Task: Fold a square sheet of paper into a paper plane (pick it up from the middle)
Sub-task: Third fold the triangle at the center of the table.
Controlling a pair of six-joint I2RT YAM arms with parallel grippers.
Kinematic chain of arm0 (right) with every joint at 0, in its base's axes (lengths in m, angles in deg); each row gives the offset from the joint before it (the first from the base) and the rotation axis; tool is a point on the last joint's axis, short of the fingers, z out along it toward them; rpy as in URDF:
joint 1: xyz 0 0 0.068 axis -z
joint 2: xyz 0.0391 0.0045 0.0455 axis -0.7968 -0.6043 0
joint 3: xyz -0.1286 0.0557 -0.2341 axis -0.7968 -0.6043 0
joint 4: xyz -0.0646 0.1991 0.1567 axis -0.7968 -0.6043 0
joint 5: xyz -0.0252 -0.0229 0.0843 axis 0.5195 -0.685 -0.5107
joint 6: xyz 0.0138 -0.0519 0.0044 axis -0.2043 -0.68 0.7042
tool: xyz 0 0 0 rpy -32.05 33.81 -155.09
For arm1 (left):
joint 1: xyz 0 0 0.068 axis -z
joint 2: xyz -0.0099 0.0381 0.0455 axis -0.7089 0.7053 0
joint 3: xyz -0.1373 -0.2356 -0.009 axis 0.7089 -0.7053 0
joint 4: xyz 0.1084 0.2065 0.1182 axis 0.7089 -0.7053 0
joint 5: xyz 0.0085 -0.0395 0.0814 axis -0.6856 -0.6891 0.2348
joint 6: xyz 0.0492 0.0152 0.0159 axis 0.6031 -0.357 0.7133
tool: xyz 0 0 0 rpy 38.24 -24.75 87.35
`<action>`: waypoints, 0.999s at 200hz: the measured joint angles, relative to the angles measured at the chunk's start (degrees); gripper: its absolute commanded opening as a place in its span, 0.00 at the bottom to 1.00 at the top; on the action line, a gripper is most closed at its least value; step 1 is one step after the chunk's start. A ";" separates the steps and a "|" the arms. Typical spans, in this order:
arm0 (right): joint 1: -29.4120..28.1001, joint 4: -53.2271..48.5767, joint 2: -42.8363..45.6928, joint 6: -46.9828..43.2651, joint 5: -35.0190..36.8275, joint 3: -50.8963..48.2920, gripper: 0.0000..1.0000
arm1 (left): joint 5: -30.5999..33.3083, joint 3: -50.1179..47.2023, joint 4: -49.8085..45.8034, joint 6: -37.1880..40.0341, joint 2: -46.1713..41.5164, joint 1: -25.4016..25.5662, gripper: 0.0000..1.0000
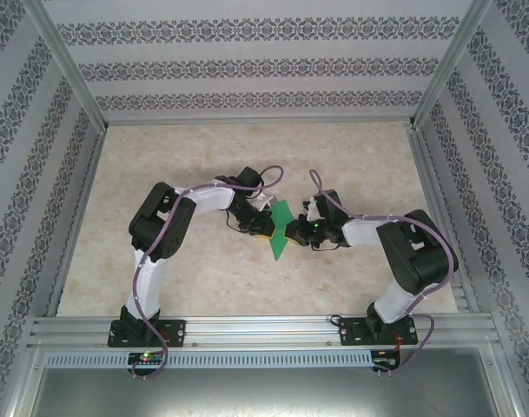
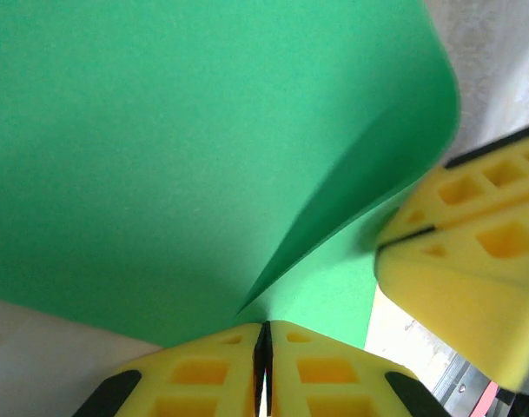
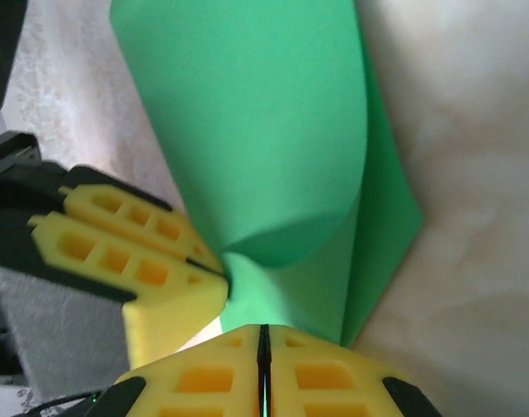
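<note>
The sheet's upper layer bows into a loose curl beside my left gripper, so my right gripper will lay that layer back, open and retake its edge (image 3: pixel 357 204).
The square sheet of paper (image 1: pixel 280 229) is bright green and lies on the middle of the table between my two arms. It is bent double into a loose curved fold, not a pointed paper plane. My left gripper (image 1: pixel 264 228) is shut on the sheet's left side. In the left wrist view its yellow jaws meet at the paper's (image 2: pixel 160 156) lower edge. My right gripper (image 1: pixel 293 231) is shut on the right side. In the right wrist view the curled paper (image 3: pixel 264 130) rises from my closed jaws. The two grippers nearly touch; the left gripper's fingers (image 3: pixel 134 252) pinch the fold close by.
The beige marbled tabletop (image 1: pixel 247 156) lies below, fenced by aluminium rails (image 1: pixel 264 330) at the near edge and patterned walls (image 1: pixel 247 69) around. The right gripper's fingers (image 2: pixel 472 252) crowd the right side of the left wrist view.
</note>
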 measured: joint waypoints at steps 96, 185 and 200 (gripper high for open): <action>0.85 -8.46 -3.34 -6.34 3.76 6.34 0.10 | 0.85 0.66 0.13 0.24 0.20 0.00 0.14; 3.50 -13.03 0.59 -8.87 7.58 7.58 0.09 | 0.92 0.79 0.50 0.46 0.33 0.00 0.14; 3.45 -11.52 0.57 -7.98 6.25 7.58 0.08 | 0.92 0.79 0.50 0.46 0.33 0.00 0.14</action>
